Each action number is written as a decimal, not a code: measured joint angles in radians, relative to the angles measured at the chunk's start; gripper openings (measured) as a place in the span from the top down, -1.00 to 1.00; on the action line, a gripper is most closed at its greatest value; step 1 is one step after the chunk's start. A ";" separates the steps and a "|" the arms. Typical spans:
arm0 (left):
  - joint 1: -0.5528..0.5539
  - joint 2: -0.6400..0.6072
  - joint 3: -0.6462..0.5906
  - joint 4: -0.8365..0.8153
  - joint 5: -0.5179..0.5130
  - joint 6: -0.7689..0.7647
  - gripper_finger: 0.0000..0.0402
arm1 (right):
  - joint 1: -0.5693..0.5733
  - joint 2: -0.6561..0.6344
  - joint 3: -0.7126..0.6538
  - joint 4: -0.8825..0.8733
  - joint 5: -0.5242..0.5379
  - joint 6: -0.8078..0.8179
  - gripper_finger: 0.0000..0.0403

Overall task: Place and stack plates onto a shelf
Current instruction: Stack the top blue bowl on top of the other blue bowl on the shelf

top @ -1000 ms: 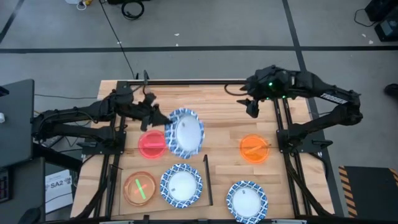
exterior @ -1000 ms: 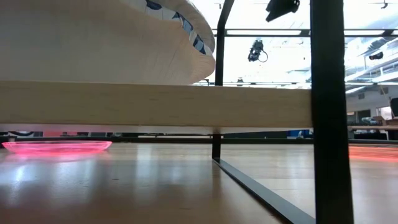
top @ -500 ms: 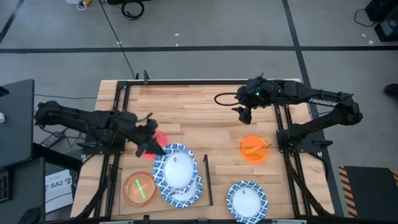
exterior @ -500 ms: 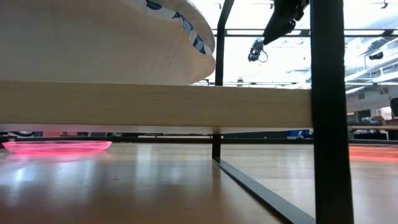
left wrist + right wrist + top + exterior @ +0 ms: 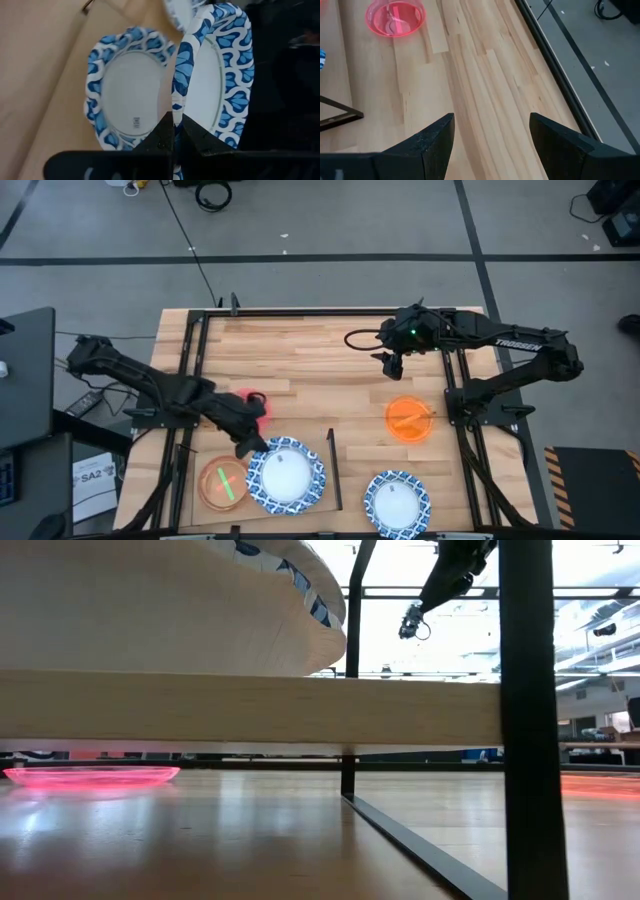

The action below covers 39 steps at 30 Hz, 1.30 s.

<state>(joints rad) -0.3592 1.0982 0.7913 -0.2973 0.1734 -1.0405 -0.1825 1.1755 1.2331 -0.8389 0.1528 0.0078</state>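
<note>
My left gripper will release its blue-and-white plate, now held over the shelf, on top of the matching plate (image 5: 291, 475) (image 5: 132, 92) that lies flat on the shelf.
My left gripper (image 5: 250, 448) (image 5: 175, 135) is shut on a blue-and-white plate (image 5: 287, 477) that it holds over the shelf (image 5: 243, 510) at the near left. A second blue-and-white plate (image 5: 127, 95) lies flat on the shelf beneath the held one. An orange plate with a thin green stick in it (image 5: 223, 483) sits on the shelf beside them. The red plate (image 5: 252, 400) lies on the table, partly behind my left arm. My right gripper (image 5: 392, 365) (image 5: 490, 135) hangs open over the far middle of the table with nothing between its fingers. My left gripper pinches the plate's patterned rim (image 5: 176, 107) between its two fingers, at the edge toward the table's left. The fingers slant down from the far left. The plate is tilted, its white face (image 5: 207, 85) turned partly up, above the lower plate. Whether the two plates touch, I cannot tell.
An orange plate (image 5: 410, 420) lies right of centre and another blue-and-white plate (image 5: 397, 502) at the near right. A black bar (image 5: 332, 470) stands along the shelf's right edge. In the low view the shelf board (image 5: 250, 710) and a black post (image 5: 530, 720) fill the front.
My left gripper has carried the blue-and-white plate from the table's middle toward the near edge and down, until it hangs over the plate on the shelf. The plate has tipped from steep toward flat. My right gripper has sunk a little and stayed open.
</note>
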 joint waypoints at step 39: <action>0.005 0.205 0.000 -0.003 -0.023 -0.046 0.69 | 0.000 0.000 0.000 0.000 0.000 -0.003 -0.32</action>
<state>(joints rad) -0.3546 1.3037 0.7914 -0.3004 0.1505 -1.0870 -0.1825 1.1755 1.2331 -0.8391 0.1532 0.0051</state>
